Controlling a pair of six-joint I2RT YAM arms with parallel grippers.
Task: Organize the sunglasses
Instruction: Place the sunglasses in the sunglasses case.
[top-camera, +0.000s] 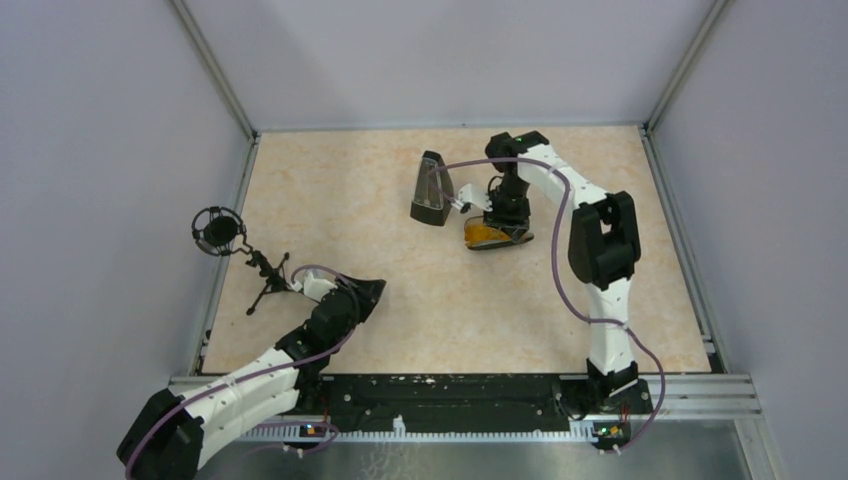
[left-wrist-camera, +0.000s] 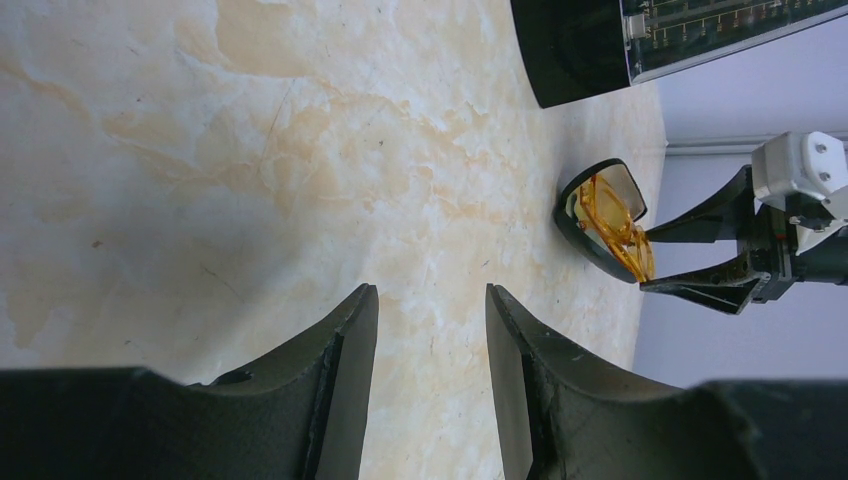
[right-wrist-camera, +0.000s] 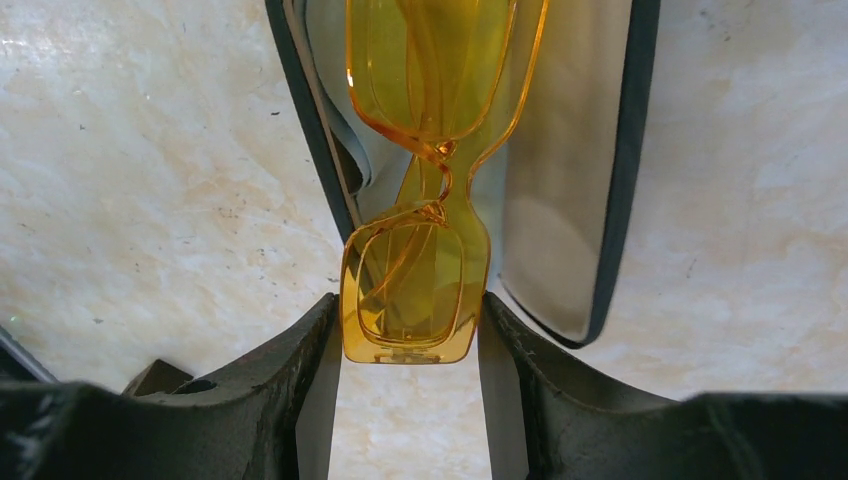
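My right gripper will let go of the sunglasses, which is going to set them free on the grey lining inside the open black glasses case (top-camera: 489, 231) (right-wrist-camera: 445, 150).
The sunglasses (right-wrist-camera: 415, 290) have translucent orange-yellow lenses and are folded. My right gripper (right-wrist-camera: 410, 325) is shut on one lens, its fingers pressing both sides. The far lens hangs inside an open black glasses case (right-wrist-camera: 560, 200) with a grey lining that lies on the table. In the top view the right gripper (top-camera: 508, 215) stands over the case (top-camera: 500, 240) at the back right, with the sunglasses (top-camera: 484, 233) in it. The left wrist view shows the sunglasses (left-wrist-camera: 610, 215) in the case (left-wrist-camera: 580, 232) from afar. My left gripper (left-wrist-camera: 430, 300) is open and empty, low at the near left (top-camera: 365, 295).
A black wedge-shaped box with a clear panel (top-camera: 432, 190) stands just left of the case, and also shows in the left wrist view (left-wrist-camera: 640, 40). A small microphone on a tripod (top-camera: 222, 232) stands at the left edge. Grey walls enclose the marbled table (top-camera: 400, 260).
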